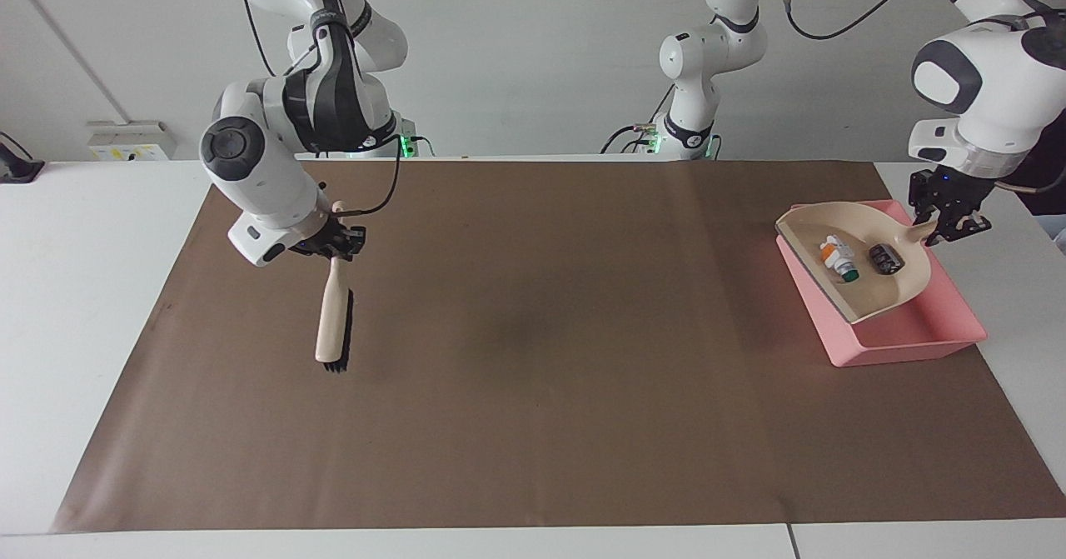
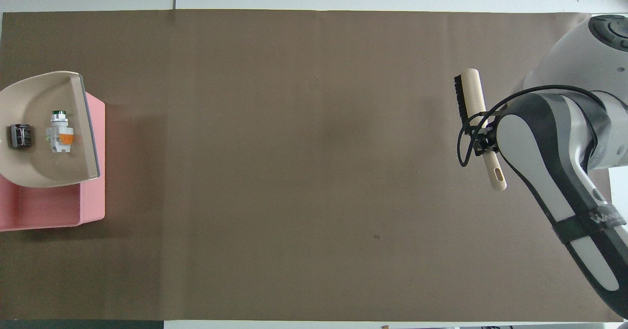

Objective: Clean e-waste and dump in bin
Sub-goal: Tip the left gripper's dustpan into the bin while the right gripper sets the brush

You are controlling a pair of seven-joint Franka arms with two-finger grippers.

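Note:
The beige brush will go down on the brown mat's end far from the pink bin (image 2: 505,157), set there by my right gripper.
The beige dustpan (image 1: 908,288) hangs tilted over the pink bin (image 1: 908,341), held by its handle in my shut left gripper (image 1: 947,230). The e-waste lies in the dustpan: the white cylinder with orange and green marks (image 1: 837,257) and the black blocky component (image 1: 886,257). In the overhead view the dustpan (image 2: 29,172) covers part of the bin (image 2: 54,211), with the cylinder (image 2: 60,134) and the black component (image 2: 20,136) in it; the left gripper is out of that view. My right gripper (image 1: 337,247) is shut on the brush's handle.
The beige brush (image 1: 331,326) with black bristles hangs low over the brown mat (image 1: 533,376) toward the right arm's end of the table. It also shows in the overhead view (image 2: 473,98), held by the right gripper (image 2: 483,138).

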